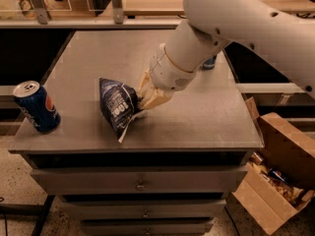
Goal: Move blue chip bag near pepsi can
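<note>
I will set the blue chip bag, now tilted just above the table, farther away from the cardboard box. My gripper will let go of it on the grey table top close beside the pepsi can point(87, 115).
The blue chip bag point(116, 108), dark navy with white lettering, hangs tilted just above the grey table top point(197, 117), left of its middle. My gripper point(141, 101) is shut on the bag's right edge, its pale fingers point(153, 98) pinching the crinkled foil. The big white arm reaches in from the upper right. The pepsi can point(36, 106) stands upright near the table's front left corner, about a bag's width left of the bag.
A second blue can point(209, 62) peeks out behind the arm at the table's far right. An open cardboard box point(275, 173) with clutter sits on the floor at right. Drawers run below the table top; shelving rails cross the back.
</note>
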`<action>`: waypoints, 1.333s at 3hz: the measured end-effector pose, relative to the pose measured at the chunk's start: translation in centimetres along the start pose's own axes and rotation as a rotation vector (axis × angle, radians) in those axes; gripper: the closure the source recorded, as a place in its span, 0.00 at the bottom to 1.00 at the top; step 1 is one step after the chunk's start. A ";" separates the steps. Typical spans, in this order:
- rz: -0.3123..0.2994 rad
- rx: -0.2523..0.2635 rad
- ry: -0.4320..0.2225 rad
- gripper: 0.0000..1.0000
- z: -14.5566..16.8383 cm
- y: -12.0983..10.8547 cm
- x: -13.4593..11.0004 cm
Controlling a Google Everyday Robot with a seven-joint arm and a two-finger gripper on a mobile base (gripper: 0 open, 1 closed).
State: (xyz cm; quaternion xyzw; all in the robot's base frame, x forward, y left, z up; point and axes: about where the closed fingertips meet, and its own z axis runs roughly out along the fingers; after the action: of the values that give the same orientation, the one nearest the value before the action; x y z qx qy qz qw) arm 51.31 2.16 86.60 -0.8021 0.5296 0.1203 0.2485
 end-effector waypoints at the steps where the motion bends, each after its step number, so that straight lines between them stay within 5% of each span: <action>1: -0.029 -0.004 -0.011 1.00 1.0 -0.8 -1.7; 3: -0.078 -0.011 -0.047 1.00 2.8 -1.6 -4.6; 4: -0.104 -0.004 -0.057 0.82 3.4 -1.8 -5.7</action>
State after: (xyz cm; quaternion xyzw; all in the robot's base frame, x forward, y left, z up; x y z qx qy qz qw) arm 50.87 9.01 86.77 -0.8254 0.4796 0.1308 0.2677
